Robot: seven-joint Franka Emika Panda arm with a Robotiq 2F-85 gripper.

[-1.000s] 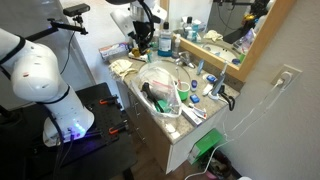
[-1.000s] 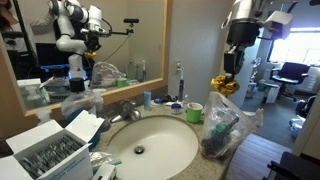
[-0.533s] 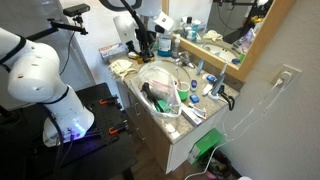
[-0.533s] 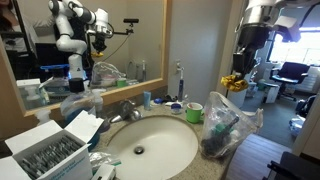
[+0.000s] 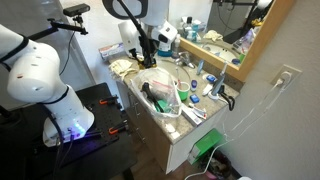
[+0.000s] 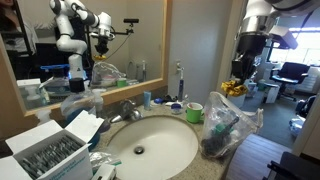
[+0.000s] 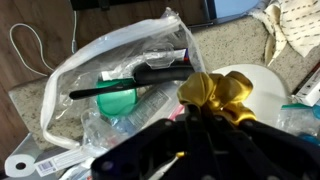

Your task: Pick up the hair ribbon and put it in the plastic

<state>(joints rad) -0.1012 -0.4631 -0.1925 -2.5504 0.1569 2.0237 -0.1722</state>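
Note:
I will use my gripper to let go of the gold ribbon on the green item (image 5: 159, 99) (image 7: 122, 101) next to the black-handled brush inside the plastic bag. The ribbon now hangs in the air above the bag.
My gripper (image 7: 205, 118) is shut on a gold satin scrunchie (image 7: 220, 95) and holds it in the air. In an exterior view the scrunchie (image 6: 234, 88) hangs under the gripper (image 6: 240, 78), just above and behind the clear plastic bag (image 6: 228, 125) at the counter's near corner. The bag (image 7: 120, 70) lies open below me in the wrist view, with a black-handled brush and a green item inside. In an exterior view (image 5: 160, 88) the bag sits by the sink with the gripper (image 5: 148, 52) above its far end.
A round white sink (image 6: 150, 148) fills the counter middle, with a faucet (image 6: 125, 110) behind it. A green cup (image 6: 194, 112), bottles, a toothbrush holder and a box of items (image 6: 45, 150) crowd the counter. A mirror stands behind.
The arm has carried the scrunchie sideways and lower, from high over the counter to just above the plastic bag. The scrunchie stays held.

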